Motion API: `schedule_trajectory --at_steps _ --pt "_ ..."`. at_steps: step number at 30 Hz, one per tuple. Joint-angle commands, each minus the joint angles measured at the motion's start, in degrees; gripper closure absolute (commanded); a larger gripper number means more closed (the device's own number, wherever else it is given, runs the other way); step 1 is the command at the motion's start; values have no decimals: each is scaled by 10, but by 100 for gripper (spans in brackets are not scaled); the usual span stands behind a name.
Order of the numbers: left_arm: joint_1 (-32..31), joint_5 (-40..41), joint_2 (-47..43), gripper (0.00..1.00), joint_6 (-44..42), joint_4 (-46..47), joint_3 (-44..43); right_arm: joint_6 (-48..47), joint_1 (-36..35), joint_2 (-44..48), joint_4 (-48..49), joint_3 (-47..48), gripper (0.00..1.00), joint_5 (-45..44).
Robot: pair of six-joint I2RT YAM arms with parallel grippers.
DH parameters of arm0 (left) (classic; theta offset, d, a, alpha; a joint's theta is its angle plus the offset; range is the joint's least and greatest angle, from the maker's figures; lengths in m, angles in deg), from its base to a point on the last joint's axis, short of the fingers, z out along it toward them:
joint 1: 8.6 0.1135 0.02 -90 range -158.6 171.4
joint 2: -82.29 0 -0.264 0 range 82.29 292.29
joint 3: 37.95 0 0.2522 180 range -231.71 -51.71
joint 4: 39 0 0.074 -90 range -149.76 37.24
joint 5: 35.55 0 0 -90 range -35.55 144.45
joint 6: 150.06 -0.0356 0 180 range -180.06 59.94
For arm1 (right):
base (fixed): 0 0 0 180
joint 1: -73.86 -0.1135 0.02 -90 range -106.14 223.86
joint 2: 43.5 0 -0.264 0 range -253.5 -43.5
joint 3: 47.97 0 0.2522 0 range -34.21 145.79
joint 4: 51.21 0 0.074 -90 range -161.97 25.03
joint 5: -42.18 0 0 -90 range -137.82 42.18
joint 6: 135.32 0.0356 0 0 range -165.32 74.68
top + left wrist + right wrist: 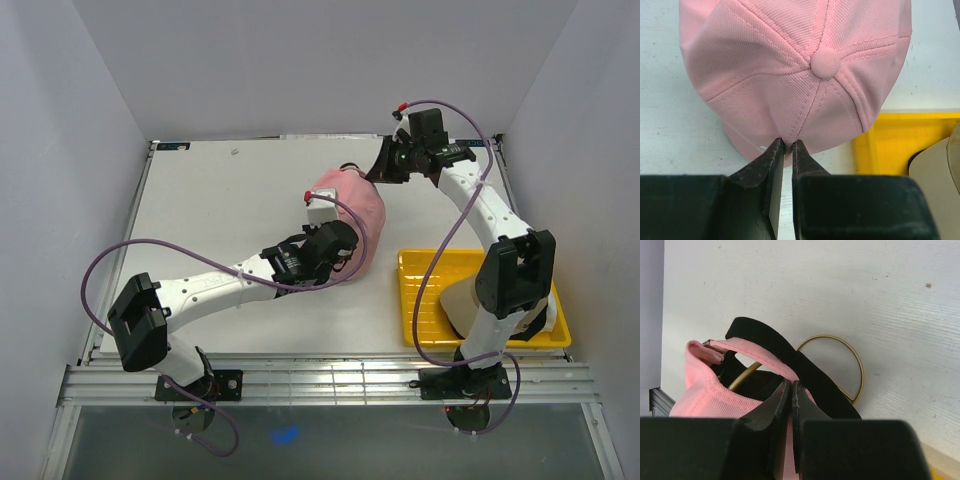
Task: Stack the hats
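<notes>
I need to take that rear edge point(693, 347) with my left gripper and straighten it, as the pink hat's rear edge bunches beside the hat's back opening while my left gripper pinches the hat's front.
The pink hat point(352, 200) sits mid-table over a black hat point(807, 367), which shows under its back opening. My left gripper point(348, 240) is starting to open on the pink hat point(805, 75) at its near lower edge, and the left gripper point(787, 145) has fabric between its tips. My right gripper point(380, 172) is at the hat's far side. In the right wrist view the right gripper point(791, 385) is shut on the pink hat point(695, 395) at its rear strap. A tan hat point(462, 300) lies in the tray, partly hidden by my right arm.
The yellow tray point(420, 265) stands at the right near edge, and its corner point(890, 145) is close beside the pink hat. A gold wire stand point(852, 352) rests on the table under the two hats. White walls close in the table on three sides.
</notes>
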Motion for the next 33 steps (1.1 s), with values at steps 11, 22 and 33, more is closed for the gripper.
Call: schedule_trajectory --at_steps 11,22,33 --pt "4 4 -29 72 -4 -35 -13 -30 13 -44 1 -31 92 -49" --pt "8 1 -43 71 -2 -38 -18 -37 11 -47 -2 -18 92 -58" --pt "32 46 -78 45 -24 -71 -117 -33 3 -38 -10 55 92 -46"
